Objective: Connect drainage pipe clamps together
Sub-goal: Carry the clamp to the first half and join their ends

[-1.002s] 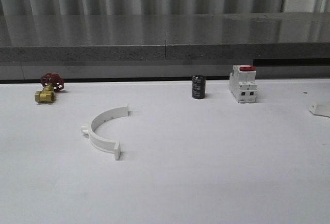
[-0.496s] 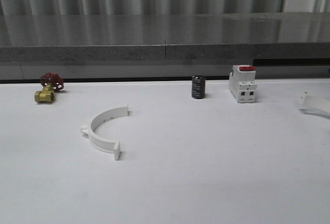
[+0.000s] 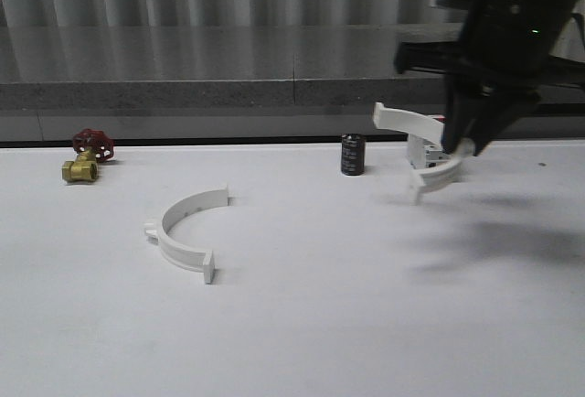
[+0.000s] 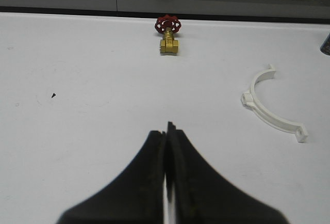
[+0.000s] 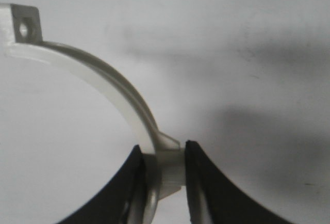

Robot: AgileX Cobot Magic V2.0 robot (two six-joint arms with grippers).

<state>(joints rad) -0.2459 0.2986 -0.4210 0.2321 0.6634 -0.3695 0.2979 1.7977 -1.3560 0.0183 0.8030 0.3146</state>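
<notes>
The robot's right gripper should release the held clamp flat on the table (image 3: 263,233), up against the open ends of the lying clamp.
One white half-ring drainage pipe clamp (image 3: 187,225) lies flat on the white table at left of centre; the left wrist view has the same clamp (image 4: 270,106). The second clamp (image 3: 416,137) hangs in the air at the right, in front of the breaker. My right gripper (image 3: 462,145) is shut on that clamp's middle lug, and the arc of the held clamp (image 5: 98,77) curves away from the black fingers (image 5: 203,177). My left gripper (image 4: 166,131) is shut with nothing in it, high over bare table, well short of the lying clamp.
A brass valve with a red handwheel (image 3: 87,156) sits at the far left back. A black cylinder (image 3: 352,155) stands at the back centre. A white breaker with a red top (image 3: 430,150) stands partly behind the held clamp. A grey ledge (image 3: 183,95) bounds the table's far edge.
The right arm has come into the front view from the right, carrying the second clamp leftward and upward to in front of the breaker. The lying clamp has not moved.
</notes>
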